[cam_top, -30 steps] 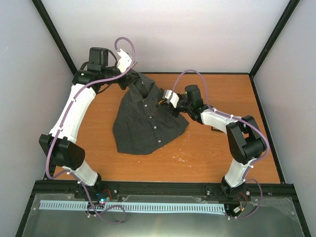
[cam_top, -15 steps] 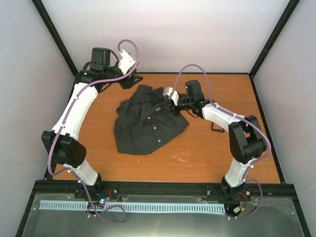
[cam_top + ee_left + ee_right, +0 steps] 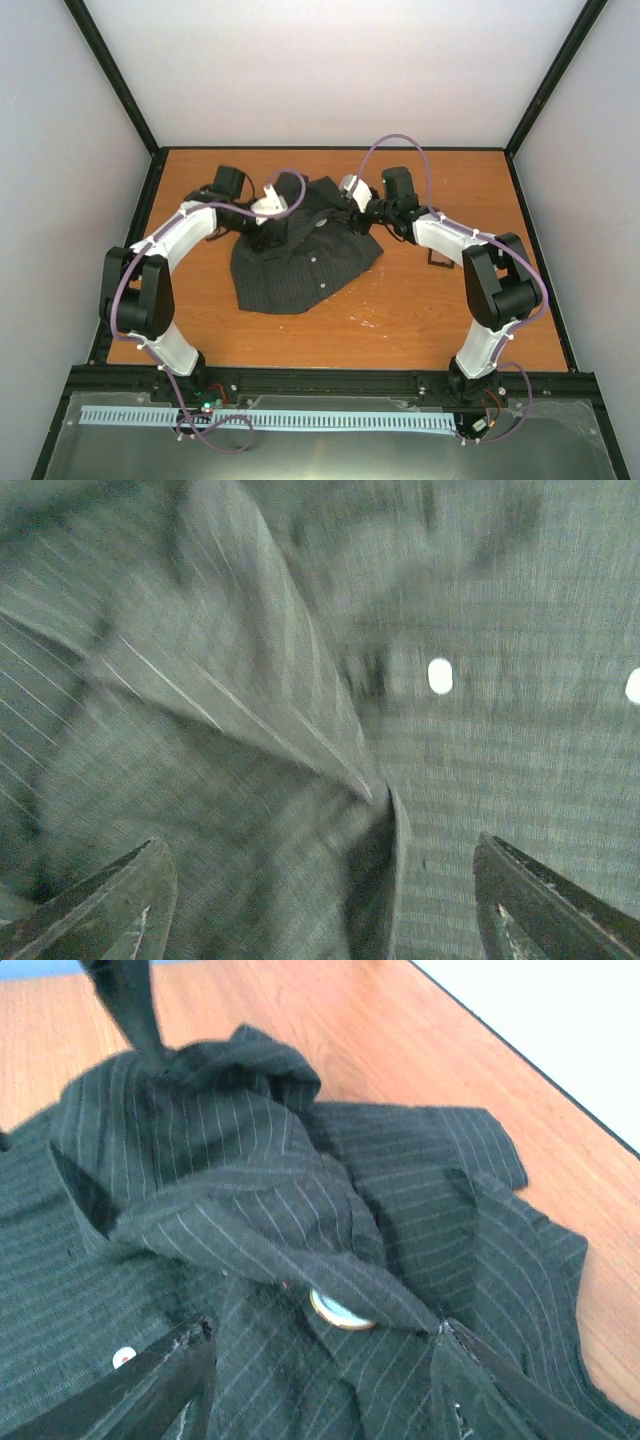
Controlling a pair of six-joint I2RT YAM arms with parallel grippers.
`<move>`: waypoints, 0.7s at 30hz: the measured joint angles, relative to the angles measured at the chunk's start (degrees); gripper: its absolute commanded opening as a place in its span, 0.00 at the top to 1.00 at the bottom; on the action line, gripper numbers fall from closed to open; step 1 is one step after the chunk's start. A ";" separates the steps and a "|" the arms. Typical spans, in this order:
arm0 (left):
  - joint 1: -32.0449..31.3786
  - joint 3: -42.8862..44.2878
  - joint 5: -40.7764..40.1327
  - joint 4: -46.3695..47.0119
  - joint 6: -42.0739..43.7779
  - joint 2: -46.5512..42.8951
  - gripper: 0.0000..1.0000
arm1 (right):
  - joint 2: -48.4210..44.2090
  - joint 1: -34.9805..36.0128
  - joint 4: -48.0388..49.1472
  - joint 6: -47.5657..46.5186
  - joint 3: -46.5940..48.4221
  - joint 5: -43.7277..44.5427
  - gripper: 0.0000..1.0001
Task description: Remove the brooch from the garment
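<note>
Next, I close my left gripper on the garment's raised fold point(image 3: 250, 259) point(image 3: 386, 808) near its outer edge, across the row of buttons from my right gripper.
The garment, a dark pinstriped shirt point(image 3: 300, 255), lies crumpled on the wooden table. In the right wrist view the brooch point(image 3: 341, 1313) is a small golden-rimmed disc with a pale face, half tucked under a fold of the shirt point(image 3: 250, 1200). My right gripper point(image 3: 325, 1385) is open, one finger on each side just short of the brooch. My left gripper point(image 3: 268, 208) hovers low over the shirt's upper left part. In the blurred left wrist view it point(image 3: 320, 910) is open over a fabric fold point(image 3: 300, 740), with nothing between its fingers. From the top view the brooch is a small pale oval by my right gripper.
White shirt buttons point(image 3: 440, 675) run along the placket. A small black tray point(image 3: 438, 262) sits right of the shirt, partly under my right arm. Walls and a black frame enclose the orange table point(image 3: 400, 320) on three sides.
My left gripper let go of the lifted collar and came down low over the shirt, which dropped into a heap. Both grippers went from shut to open.
</note>
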 measured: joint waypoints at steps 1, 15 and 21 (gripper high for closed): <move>0.00 -2.86 -1.18 0.11 1.79 0.00 0.18 | 0.00 -0.02 0.22 -0.74 -0.55 0.55 0.41; 5.84 -12.61 -9.92 4.44 18.62 0.24 0.33 | 4.68 2.91 -7.06 -23.78 4.35 8.04 0.34; 4.87 -18.82 -9.99 5.55 21.75 -0.87 0.23 | 9.14 4.20 -10.19 -31.43 9.53 10.97 0.40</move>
